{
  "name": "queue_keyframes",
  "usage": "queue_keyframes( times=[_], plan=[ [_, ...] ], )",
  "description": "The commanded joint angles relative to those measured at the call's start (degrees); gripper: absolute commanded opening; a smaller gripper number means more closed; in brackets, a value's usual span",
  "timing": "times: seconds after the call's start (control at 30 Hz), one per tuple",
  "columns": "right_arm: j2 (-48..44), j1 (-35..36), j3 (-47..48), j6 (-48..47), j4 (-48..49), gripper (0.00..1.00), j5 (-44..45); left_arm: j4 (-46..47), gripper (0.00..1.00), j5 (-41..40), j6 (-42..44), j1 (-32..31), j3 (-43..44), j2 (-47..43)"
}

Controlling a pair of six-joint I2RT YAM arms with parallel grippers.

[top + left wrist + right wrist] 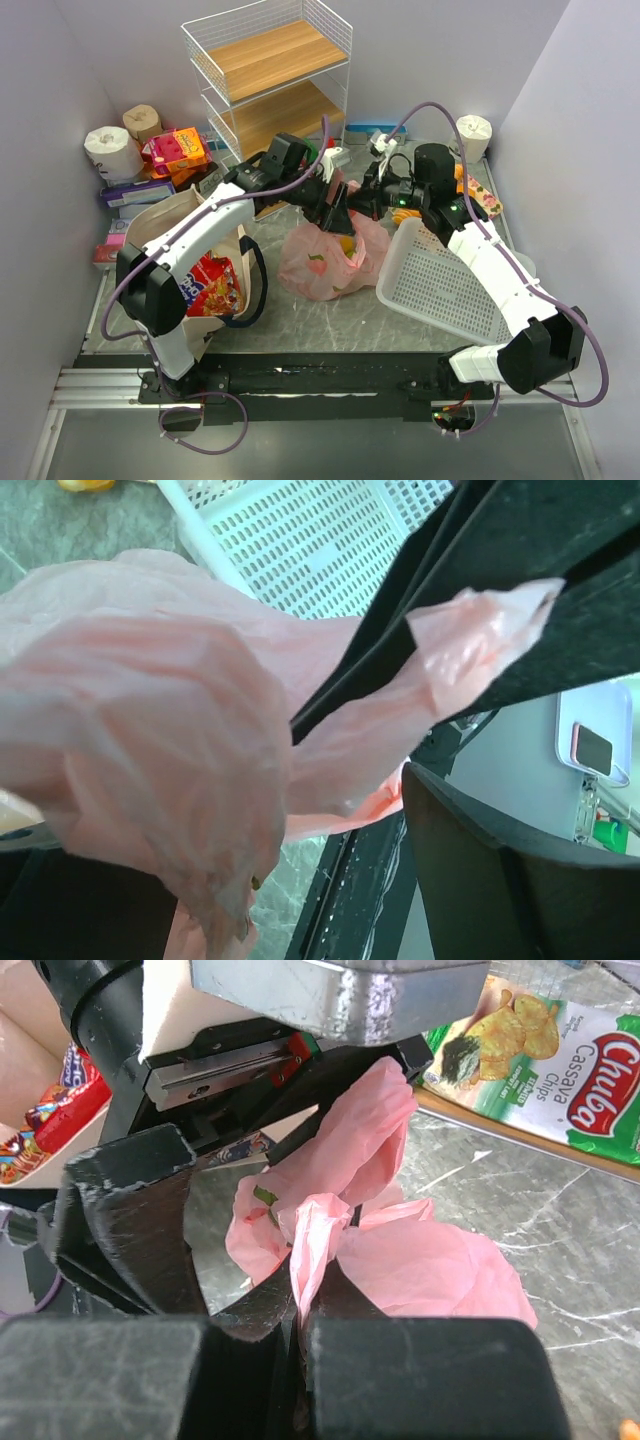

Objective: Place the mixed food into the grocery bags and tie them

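Note:
The pink plastic sits loose in my open left gripper, so that gripper should close first, before my right gripper opens, backs away and takes hold of the handle point(318, 1235) again.
The pink plastic grocery bag point(328, 258) sits mid-table with fruit showing through it. My right gripper point(316, 1278) is shut on one twisted handle point(318, 1235) of that bag, just above the bundle. My left gripper point(355, 755) stands open beside it. The other handle point(470, 630) lies loose across its upper finger point(600, 590), and its lower finger point(500, 880) is apart from the plastic. The two grippers point(338, 212) point(372, 200) meet above the bag. The beige tote point(175, 225) at the left holds red and purple snack packets point(212, 285).
A white perforated basket point(440, 285) leans tilted right of the pink bag. A wire shelf with wooden boards point(270, 70) stands at the back. Toilet-paper rolls point(112, 150) and boxes crowd the back left. A green-and-white cassava chips packet point(560, 1070) lies beyond the bag.

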Motion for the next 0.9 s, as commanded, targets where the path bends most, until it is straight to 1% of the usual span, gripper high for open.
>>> queue_keyframes(
  times=[0.0, 0.07, 0.1, 0.17, 0.2, 0.3, 0.37, 0.4, 0.47, 0.5, 0.57, 0.6, 0.67, 0.7, 0.77, 0.8, 0.83, 0.87],
  plan=[
    [-1.1, 0.4, 1.9, 2.8, 3.1, 0.0, -0.4, 3.6, 0.79, -1.4, -1.8, -0.5, -0.2, 0.1],
    [-1.1, 0.4, 1.6, 3.7, 3.2, 0.0, -0.4, 4.8, 0.73, -2.9, -3.1, -0.6, -0.3, 0.3],
    [-1.1, 0.5, 1.5, 4.0, 2.9, 0.0, -0.4, 5.0, 0.67, -3.1, -3.8, -0.6, -0.2, 0.3],
    [-0.9, 0.4, 1.7, 4.8, 2.5, 0.0, -0.5, 6.4, 0.6, -3.9, -5.3, -0.6, -0.6, 0.1],
    [-0.8, 0.5, 1.7, 5.0, 2.4, 0.0, -0.6, 8.5, 0.53, -3.9, -6.8, -0.5, -1.5, 0.0],
    [-0.6, 0.5, 1.7, 5.4, 1.9, 0.0, -0.4, 13.0, 0.43, -3.3, -10.5, -0.6, -3.7, -0.7],
    [-0.4, 0.4, 1.6, 5.5, 1.8, 0.0, 0.1, 14.9, 0.4, -2.7, -11.9, -0.6, -4.7, -1.0],
    [-0.4, 0.5, 1.7, 6.9, 1.8, 0.0, 0.1, 16.3, 0.35, -2.4, -12.9, -0.7, -5.4, -1.1],
    [-0.3, 0.4, 1.6, 7.3, 2.1, 0.0, 0.1, 17.5, 0.3, -1.9, -14.0, -0.8, -6.3, -1.2],
    [-0.2, 0.4, 1.7, 7.4, 2.1, 0.0, 0.1, 17.9, 0.24, -2.0, -14.6, -0.9, -6.4, -1.1],
    [0.0, 0.5, 1.8, 7.5, 1.9, 0.0, 0.2, 18.3, 0.17, -2.2, -14.8, -0.8, -6.5, -1.0],
    [0.2, 0.6, 2.1, 7.6, 1.7, 0.0, 0.1, 18.4, 0.08, -2.4, -14.8, -0.8, -6.5, -1.1],
    [0.3, 0.3, 2.3, 7.5, 1.4, 0.02, 0.3, 18.4, 0.01, -3.4, -14.8, -0.9, -6.9, -1.5],
    [0.4, 0.4, 2.4, 7.7, 1.3, 0.04, 0.4, 18.5, 0.01, -3.8, -14.4, -0.8, -7.1, -1.7],
    [0.4, -0.1, 2.7, 7.8, 0.8, 0.15, 0.9, 18.7, 0.01, -3.7, -13.9, -0.8, -7.9, -2.4],
    [0.4, -0.2, 3.6, 7.9, -0.2, 0.24, 1.0, 18.7, 0.01, -3.4, -13.5, -0.8, -8.1, -2.7],
    [0.4, -0.6, 4.2, 8.0, -0.8, 0.36, 1.0, 18.8, 0.01, -3.0, -13.3, -0.8, -8.5, -2.9],
    [0.3, -1.0, 4.8, 8.3, -1.3, 0.41, 0.9, 19.2, 0.01, -2.3, -12.8, -0.8, -9.2, -3.1]
  ],
)
